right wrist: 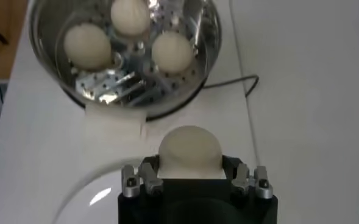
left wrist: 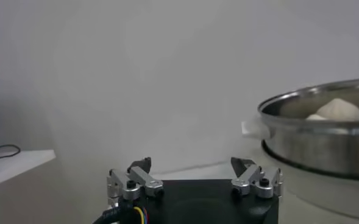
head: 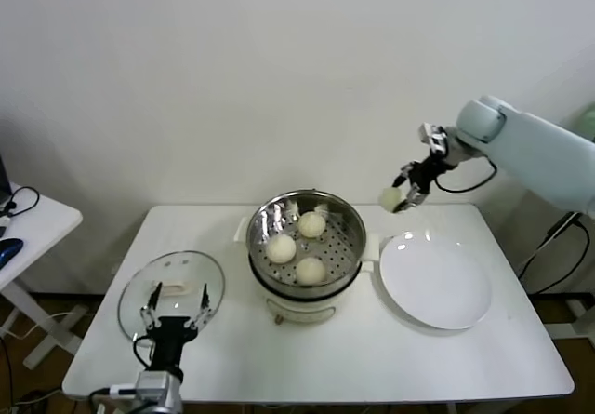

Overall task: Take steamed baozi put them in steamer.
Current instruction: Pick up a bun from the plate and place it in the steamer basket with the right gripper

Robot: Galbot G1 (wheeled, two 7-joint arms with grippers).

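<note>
My right gripper is holding the baozi. I will let go of it on the bare steamer's bottom on the side (head: 337, 247) (right wrist: 129, 83) that faces the plate.
The steamer (head: 347, 223) stands mid-table on its white base, with three cream-white baozi (head: 310, 270) inside; they also show in the right wrist view (right wrist: 88, 45). My right gripper (head: 402, 197) is shut on a fourth baozi (head: 390, 197) and holds it in the air, above the far edge of the table, right of the steamer and behind the plate. In the right wrist view this baozi (right wrist: 190, 149) sits between the jaws. My left gripper (head: 174, 319) is open and empty at the table's near left, by the glass lid. The steamer rim shows in the left wrist view (left wrist: 325, 106).
A round glass lid (head: 172, 288) lies on the table left of the steamer. A flat white plate (head: 434, 282) lies to its right, with nothing on it. A white side table (head: 28, 223) with cables stands at far left. A power cord (right wrist: 240, 82) runs behind the steamer.
</note>
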